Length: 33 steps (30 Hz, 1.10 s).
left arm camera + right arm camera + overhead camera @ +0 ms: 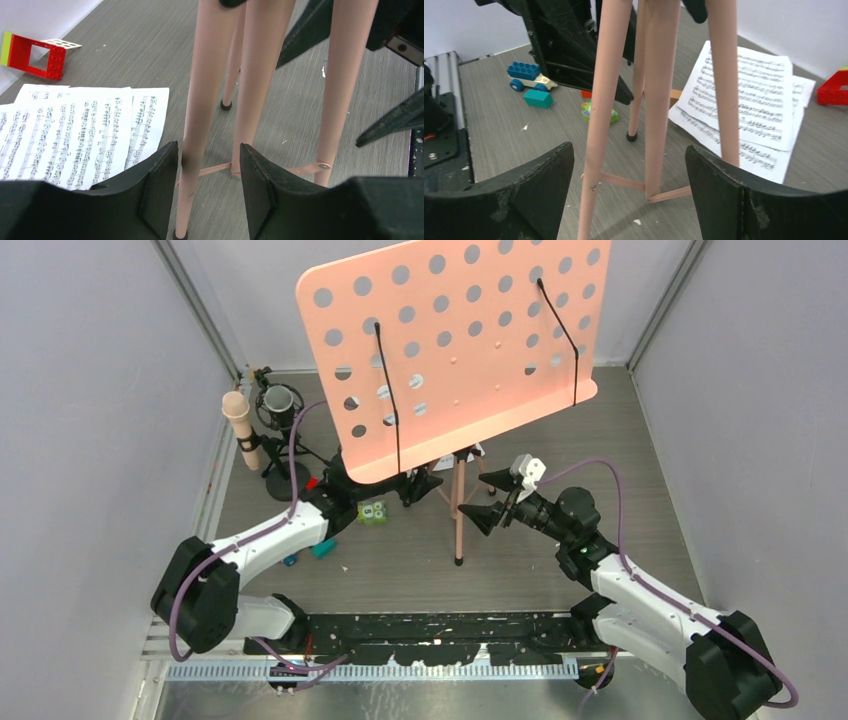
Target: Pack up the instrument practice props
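My right gripper should first take the music stand's front leg [597, 127] and fold it toward the centre post, because the music stand's legs are spread wider than its fingers.
The pink music stand's perforated desk [450, 350] stands upright on its tripod legs [458, 510]. My left gripper [415, 485] is open; in the left wrist view [209, 195] one pink leg [192, 165] stands between the jaws, close to the left finger and apart from the right. My right gripper [490, 498] is open wide on the other side; in the right wrist view [629, 195] the centre post [659, 125] and a leg stand between its jaws, untouched. White sheet-music pages [75, 135] [749, 100] lie flat on the floor behind the tripod. The beige-pink microphone [240, 425] stands at the back left by its black stand [283, 440].
Small toy blocks lie near the tripod: a blue wheeled one [529, 77], a teal one [538, 97], a green one [373, 511] and a red frame block [35, 55]. Grey walls close in on both sides. The two grippers face each other across the tripod.
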Tool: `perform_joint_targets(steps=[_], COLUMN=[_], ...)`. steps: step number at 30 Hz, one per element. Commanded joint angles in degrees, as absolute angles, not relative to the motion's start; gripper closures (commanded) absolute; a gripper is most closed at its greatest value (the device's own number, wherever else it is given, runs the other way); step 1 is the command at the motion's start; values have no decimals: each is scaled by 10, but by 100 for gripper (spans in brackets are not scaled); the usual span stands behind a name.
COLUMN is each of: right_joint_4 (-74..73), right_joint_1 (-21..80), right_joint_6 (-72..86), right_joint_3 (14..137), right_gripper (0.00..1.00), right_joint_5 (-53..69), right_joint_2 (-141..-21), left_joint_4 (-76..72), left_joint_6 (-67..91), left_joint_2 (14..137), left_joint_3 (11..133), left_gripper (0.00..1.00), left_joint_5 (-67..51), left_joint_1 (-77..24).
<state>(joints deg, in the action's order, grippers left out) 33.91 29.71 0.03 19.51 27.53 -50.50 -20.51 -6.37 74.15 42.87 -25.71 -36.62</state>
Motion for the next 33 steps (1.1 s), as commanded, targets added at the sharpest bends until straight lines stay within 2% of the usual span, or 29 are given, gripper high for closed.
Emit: perform_joint_targets(steps=[1,7,13,18,20,22,28,31,33], right_joint_4=[382,395,439,484,493,488,459,457,455], right_joint_1=[314,353,376,389,392,393,394,395,396], right_joint_6=[41,46,60,58,54,42,20,15,6], right_joint_3=[191,221,228,208,201,200,206,207,209], right_gripper=[16,28,55,62,67,72,99,100,99], right_joint_5=[277,284,260,222,203,198,196,202,210], right_joint_2=[-504,-560,-601,-602,-597,-593,-582,-579,-578], left_joint_4=[-243,-241,-219,-215,-217,-220,-230,-234,-240], left_joint_6=[-78,-79,-85,-87,-84,-79,-67,-60,-47], left_joint_2=[758,768,769,770,774,780,792,796,800], left_joint_3=[468,473,480,481,483,483,483,483,485], left_gripper=[51,56,64,71,77,79,88,99,100], left_joint_5=[-281,-296,-295,-305,-310,-314,-337,-354,-369], left_joint_1=[-364,-364,-363,-364,-363,-363,-363,-363,-364])
